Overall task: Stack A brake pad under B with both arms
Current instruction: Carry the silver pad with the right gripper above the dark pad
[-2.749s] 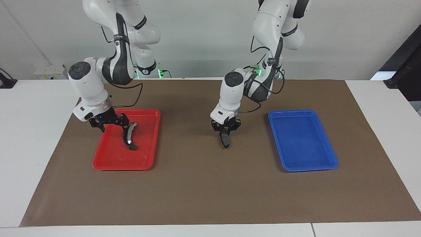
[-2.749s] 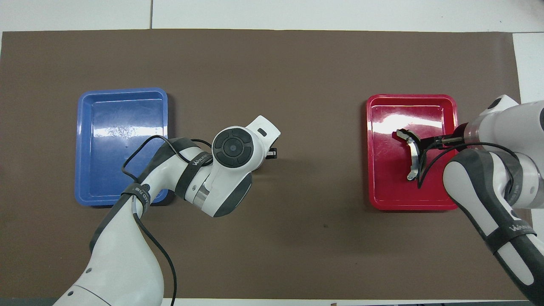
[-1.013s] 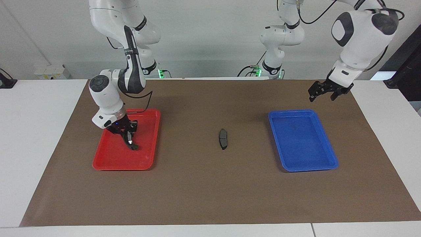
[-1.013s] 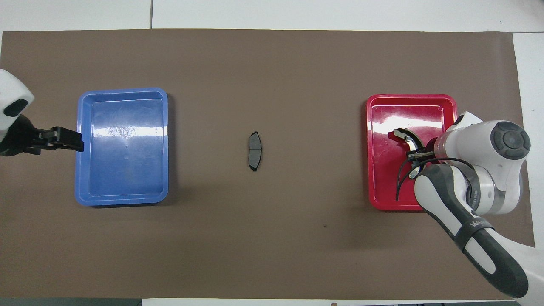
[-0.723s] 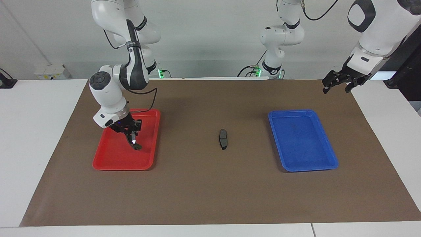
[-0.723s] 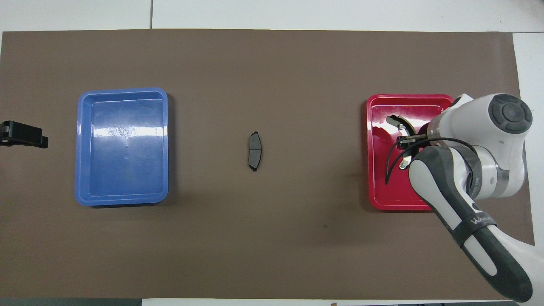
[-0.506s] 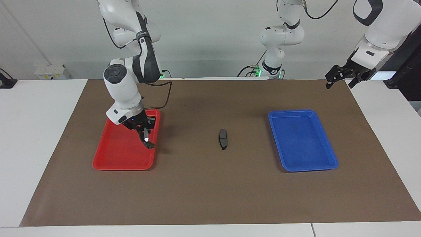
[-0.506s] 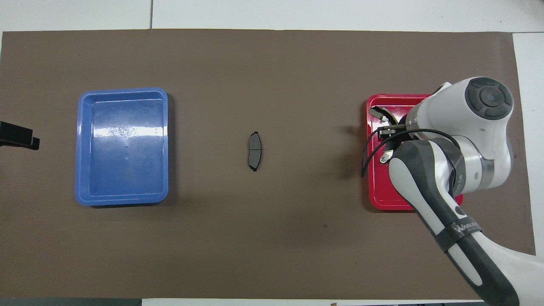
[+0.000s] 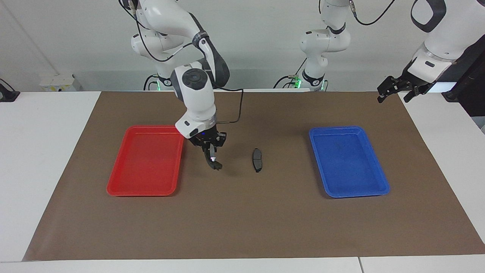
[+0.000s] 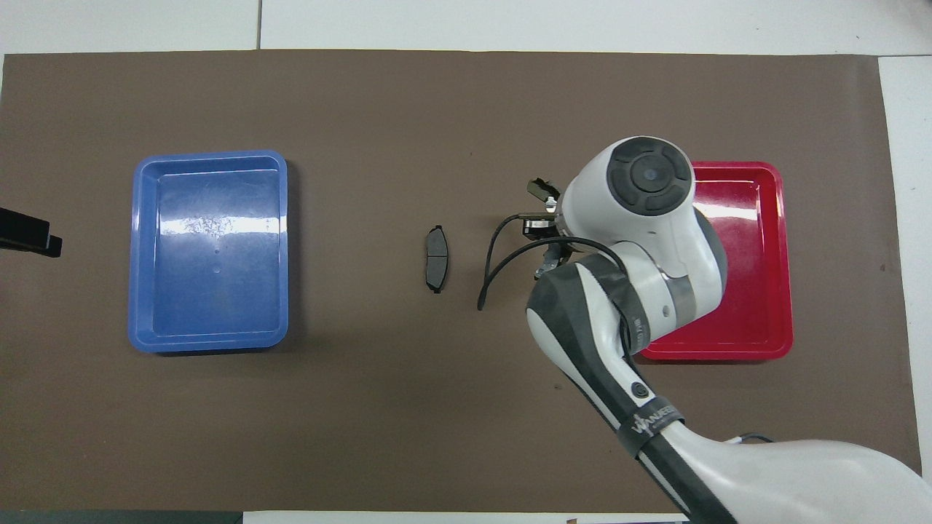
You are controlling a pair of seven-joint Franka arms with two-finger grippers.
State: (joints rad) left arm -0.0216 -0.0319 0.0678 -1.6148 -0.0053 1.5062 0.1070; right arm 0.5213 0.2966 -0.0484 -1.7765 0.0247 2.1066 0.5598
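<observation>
B is to go on the dark grey A brake pad [image 10: 443, 262]. Next, my right gripper lets go of it there, over the A brake pad's edge facing the red tray.
The small flat dark grey A brake pad [image 9: 257, 159] lies on the brown mat at the table's middle; it also shows in the overhead view [image 10: 436, 259]. My right gripper [image 9: 210, 148] is shut on B, the curved dark piece with a silver strip [image 9: 212, 160], which hangs from it over the mat between the red tray and the pad. In the overhead view the right arm hides the middle of B; both ends show, one on either side of the right gripper [image 10: 542, 227]. My left gripper [image 9: 393, 94] is open and empty, raised over the mat's edge at the left arm's end.
An empty red tray [image 9: 144, 191] sits toward the right arm's end, also in the overhead view [image 10: 757, 351]. An empty blue tray [image 9: 350, 193] sits toward the left arm's end, also in the overhead view [image 10: 207, 342]. The brown mat [image 9: 242, 220] covers the table.
My left gripper let go of the small pad at the middle and rose away to its end. My right gripper closed on B, lifted it from the red tray and carried it toward the pad.
</observation>
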